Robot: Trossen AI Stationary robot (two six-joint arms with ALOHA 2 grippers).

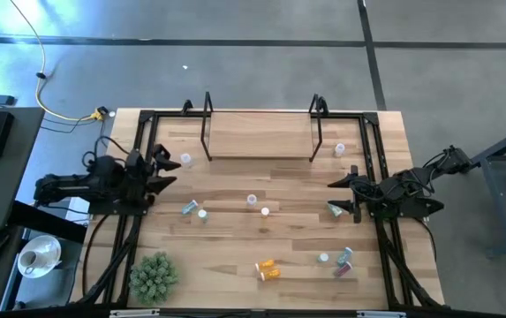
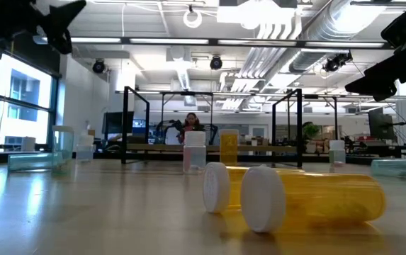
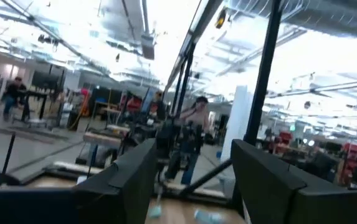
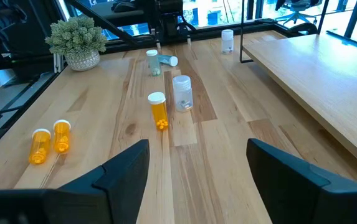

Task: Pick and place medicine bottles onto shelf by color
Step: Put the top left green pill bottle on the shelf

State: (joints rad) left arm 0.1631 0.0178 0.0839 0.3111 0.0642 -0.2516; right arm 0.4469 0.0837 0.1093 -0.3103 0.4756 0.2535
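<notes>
Next, my left gripper closes around the body of the standing teal bottle (image 1: 202, 215), next to the teal bottle that is lying down.
The shelf (image 1: 261, 137) stands at the table's far middle, a light-wood board between black end frames. Several medicine bottles are scattered on the table. Two orange ones (image 1: 268, 268) lie side by side near the front. A purple one (image 1: 345, 261) lies to their right. Teal ones (image 1: 195, 211) sit left of centre. A whitish one (image 4: 182, 92) and an orange one (image 4: 158, 110) stand upright mid-table. My left gripper (image 1: 166, 170) hovers open at the left edge. My right gripper (image 1: 334, 196) hovers open at the right edge, with a teal bottle (image 1: 335, 210) just beside its near finger.
A green spiky plant (image 1: 154, 276) in a pot stands at the near left corner. Whitish bottles stand at either end of the shelf, one on the left (image 1: 186, 159) and one on the right (image 1: 340, 149). Black frame rails run along both table sides. People show in the room beyond.
</notes>
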